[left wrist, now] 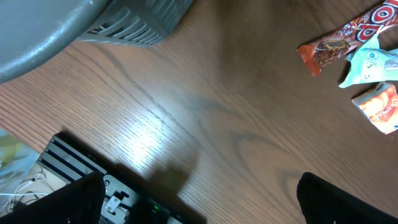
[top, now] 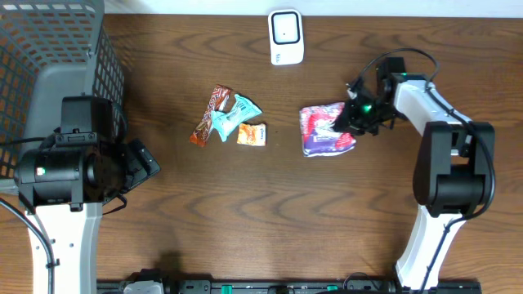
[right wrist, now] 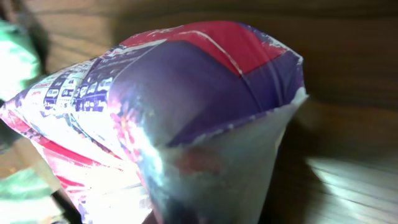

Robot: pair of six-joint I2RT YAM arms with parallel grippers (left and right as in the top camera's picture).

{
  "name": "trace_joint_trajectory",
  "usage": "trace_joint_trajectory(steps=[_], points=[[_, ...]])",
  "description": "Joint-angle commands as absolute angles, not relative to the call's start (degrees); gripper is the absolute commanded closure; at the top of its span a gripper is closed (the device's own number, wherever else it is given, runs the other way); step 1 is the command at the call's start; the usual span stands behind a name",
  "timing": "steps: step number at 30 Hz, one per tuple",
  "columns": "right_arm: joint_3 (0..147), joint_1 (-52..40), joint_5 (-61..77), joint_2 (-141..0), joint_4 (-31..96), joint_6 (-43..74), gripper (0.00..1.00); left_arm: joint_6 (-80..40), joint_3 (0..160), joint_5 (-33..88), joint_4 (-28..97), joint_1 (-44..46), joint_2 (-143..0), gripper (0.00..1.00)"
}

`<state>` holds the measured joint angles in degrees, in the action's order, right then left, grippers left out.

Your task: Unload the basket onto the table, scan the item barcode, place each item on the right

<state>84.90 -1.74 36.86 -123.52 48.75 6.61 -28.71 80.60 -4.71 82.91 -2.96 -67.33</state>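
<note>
Next, my right gripper lets go of the pack of sanitary pads on the bare wood (top: 502, 115) beyond its arm, far away from the plastic basket.
The item is a purple and red pack of sanitary pads (top: 320, 131) lying right of the table's middle. My right gripper (top: 350, 121) is at the pack's right edge and shut on it. In the right wrist view the pack (right wrist: 186, 93) fills the picture, its crimped end runs down between the jaws, and the fingers themselves are hidden. A white barcode scanner (top: 286, 37) stands at the back edge, left of the pack. My left gripper (top: 144, 160) hovers open over bare wood at the left, its two dark fingertips (left wrist: 336, 199) wide apart with nothing between them.
A grey plastic basket (top: 49, 49) stands at the back left. Three small packets lie left of the pack of sanitary pads: a red-brown bar (top: 211, 114), a teal packet (top: 234, 114) and an orange one (top: 252, 135). A black rail (top: 245, 286) runs along the front edge.
</note>
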Motion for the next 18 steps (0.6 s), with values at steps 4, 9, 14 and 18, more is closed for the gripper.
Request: trace_joint_trajectory(steps=[4, 9, 14, 18], points=[[89.8, -3.5, 43.7, -120.5, 47.7, 13.4, 0.99, -29.3, 80.3, -5.6, 83.1, -3.3, -67.3, 0.02], [92.7, -4.4, 43.6, -116.3, 37.7, 23.8, 0.99, -29.2, 80.3, -5.6, 83.1, -3.3, -67.3, 0.02], [92.7, -5.8, 41.8, -115.4, 24.1, 35.6, 0.99, -29.3, 80.3, -5.6, 83.1, -3.3, -67.3, 0.02], [92.7, -9.4, 30.9, -115.5, 17.3, 42.2, 0.99, -29.3, 80.3, -5.6, 83.1, -3.3, -67.3, 0.02]])
